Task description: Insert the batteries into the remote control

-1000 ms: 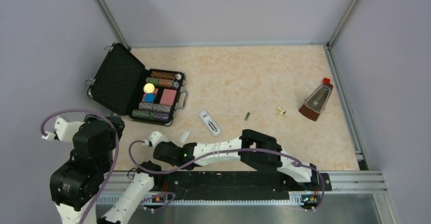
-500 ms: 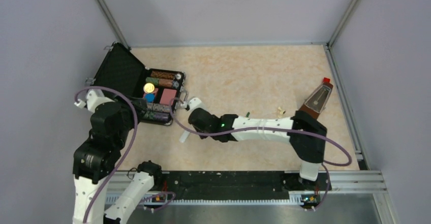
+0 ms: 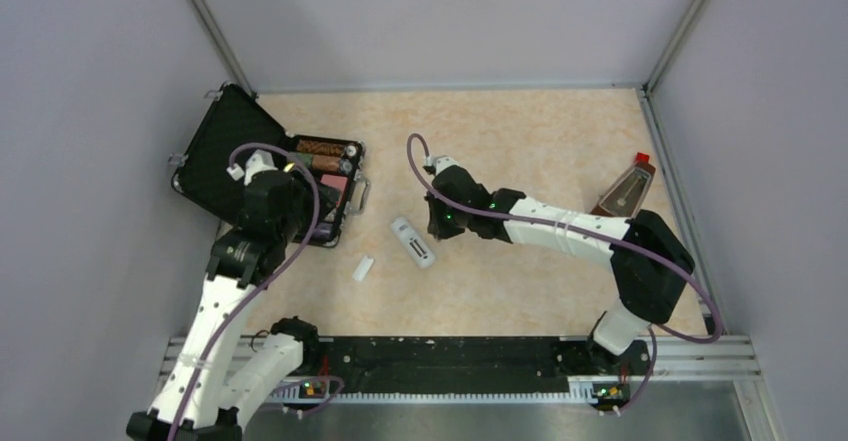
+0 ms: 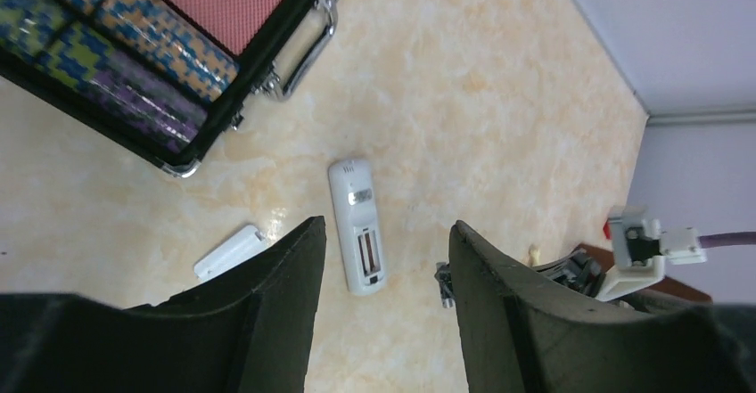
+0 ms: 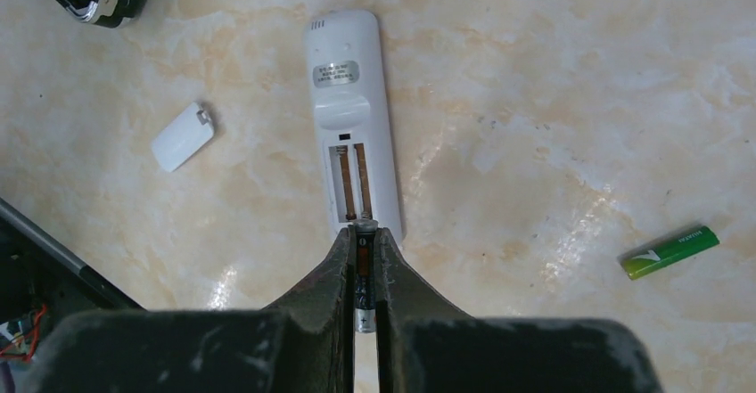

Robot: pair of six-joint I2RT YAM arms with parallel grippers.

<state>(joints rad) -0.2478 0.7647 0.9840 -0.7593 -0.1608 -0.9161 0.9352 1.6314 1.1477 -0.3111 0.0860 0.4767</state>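
Observation:
The robot's right gripper should place the darker battery down in the remote control's slot nearer the white cover piece (image 3: 416, 250) (image 5: 348, 190).
The white remote control (image 5: 349, 117) lies back up on the table, its battery bay open and empty. My right gripper (image 5: 363, 233) hovers over the bay end of the remote control (image 3: 412, 242), shut on the darker battery (image 5: 363, 273), which lies lengthwise between the fingers. The green battery (image 5: 669, 252) lies loose on the table to the right. My left gripper (image 4: 385, 226) hangs open and empty above the table, looking down at the remote control (image 4: 357, 224). In the top view the right gripper (image 3: 436, 229) is just right of the remote, and the green battery is hidden under the right arm.
The loose white cover piece (image 3: 362, 267) lies left of the remote. An open black case (image 3: 215, 151) holding coloured chip rolls stands at the left, under the left arm. A brown metronome (image 3: 625, 196) stands at the right. Grey walls close in the table.
The right arm swung from the near edge out to the remote, still shut on the battery. The left arm came down from the left edge to above the case, and its jaws widened slightly.

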